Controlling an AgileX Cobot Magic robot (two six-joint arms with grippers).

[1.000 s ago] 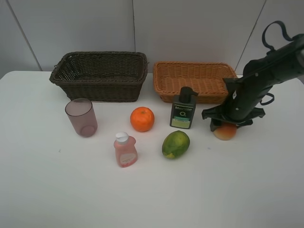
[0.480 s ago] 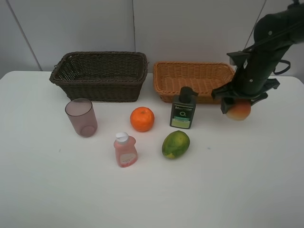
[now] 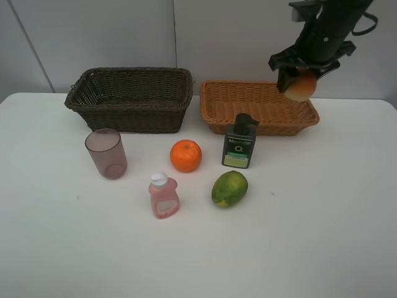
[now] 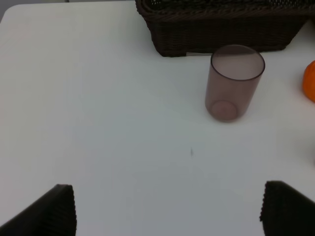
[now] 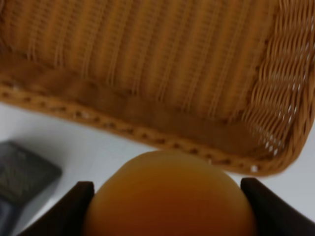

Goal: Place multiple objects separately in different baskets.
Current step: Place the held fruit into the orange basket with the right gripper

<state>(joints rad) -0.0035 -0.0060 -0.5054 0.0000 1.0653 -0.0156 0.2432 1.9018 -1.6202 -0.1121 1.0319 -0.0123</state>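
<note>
I will release the red-yellow fruit from my right gripper on the orange-tan basket's bottom, behind the dark green pump bottle [image 3: 263, 111] [image 5: 123, 64].
My right gripper [image 3: 301, 79] is shut on the red-yellow fruit [image 3: 302, 85] and holds it in the air above the right part of the orange-tan basket [image 3: 260, 105]. The right wrist view shows the fruit [image 5: 170, 194] between the fingers, with the basket's floor [image 5: 162, 59] below. On the table stand the mauve cup [image 3: 106, 153], the orange [image 3: 186, 155], the dark green pump bottle [image 3: 239, 143], the pink bottle [image 3: 163, 195] and the green fruit [image 3: 229, 188]. The dark brown basket [image 3: 131, 98] is at the back left. My left gripper [image 4: 167, 209] is open, above bare table near the cup [image 4: 233, 82].
The white table [image 3: 310, 236] ends at a pale wall behind the baskets. In the left wrist view the dark basket's corner [image 4: 197, 39] sits just behind the cup and the orange [image 4: 310, 81] shows at the frame's edge.
My right gripper has lifted the red-yellow fruit off the table at the right and carried it up and back, to above the orange-tan basket. Nothing else moved.
</note>
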